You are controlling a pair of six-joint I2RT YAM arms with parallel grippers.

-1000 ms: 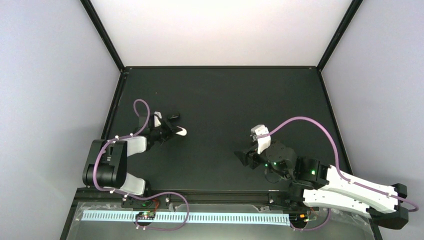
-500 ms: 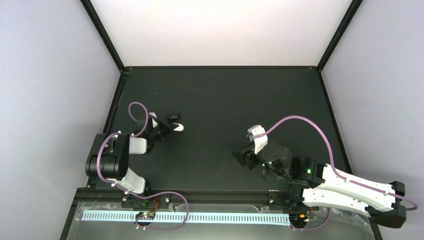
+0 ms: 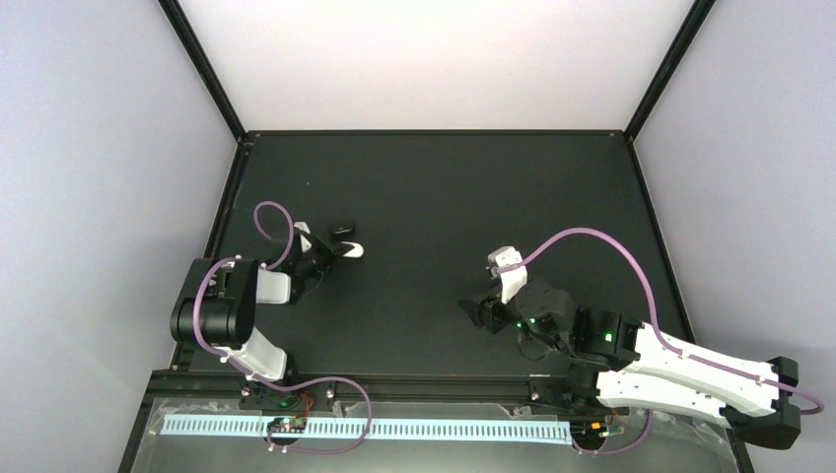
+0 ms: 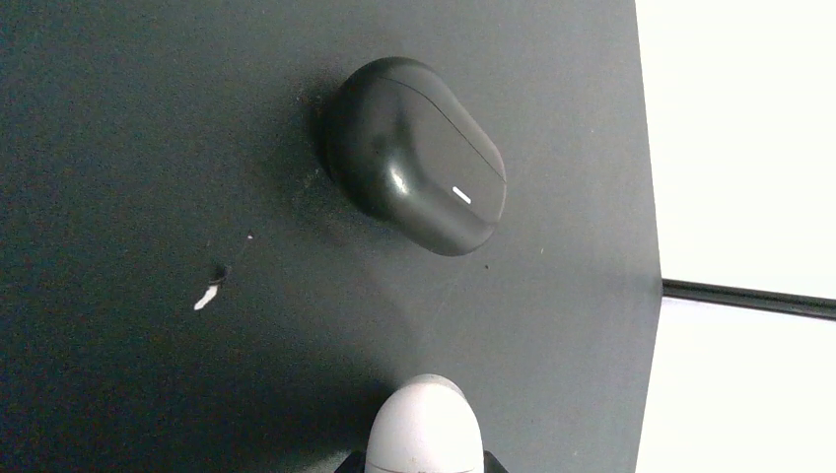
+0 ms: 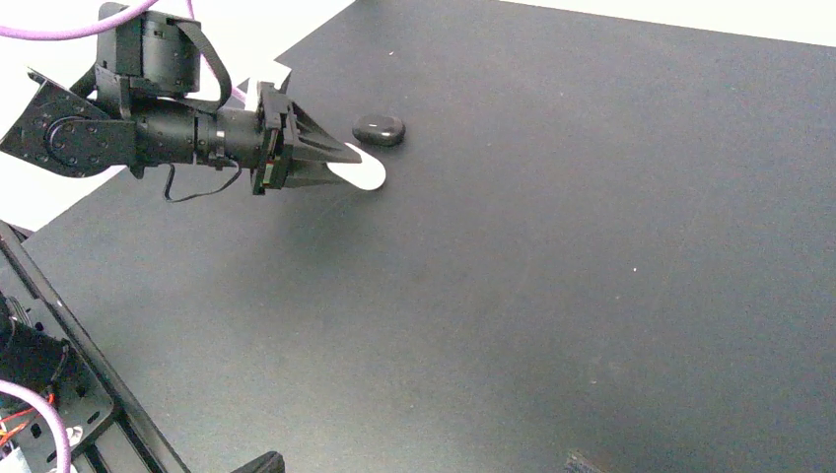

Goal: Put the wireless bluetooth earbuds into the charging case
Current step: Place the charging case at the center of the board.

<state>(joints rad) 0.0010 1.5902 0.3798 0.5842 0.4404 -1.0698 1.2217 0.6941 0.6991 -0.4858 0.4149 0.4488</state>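
Observation:
Next, my left gripper releases the white charging case on the table [image 3: 349, 255] [image 4: 389, 459] just in front of the black charging case.
A closed black charging case [image 4: 414, 153] lies on the black table, also in the top view [image 3: 342, 230] and the right wrist view [image 5: 379, 129]. My left gripper [image 3: 333, 252] is shut on a closed white charging case [image 3: 351, 249], holding it low just in front of the black case. Its rounded end shows in the left wrist view [image 4: 424, 429] and the right wrist view [image 5: 363, 169]. My right gripper [image 3: 475, 310] is open and empty over mid-table, far to the right; only its fingertips [image 5: 261, 461] show. No earbuds are in view.
A small white speck [image 4: 205, 296] lies on the table near the black case. The table's left edge [image 3: 225, 212] runs close behind my left arm. The black frame rail [image 3: 394, 376] crosses the near edge.
My left gripper with the white case has moved a little up and left, closer to the black case. My right arm has shifted slightly left. Almost nothing moved in the last half second.

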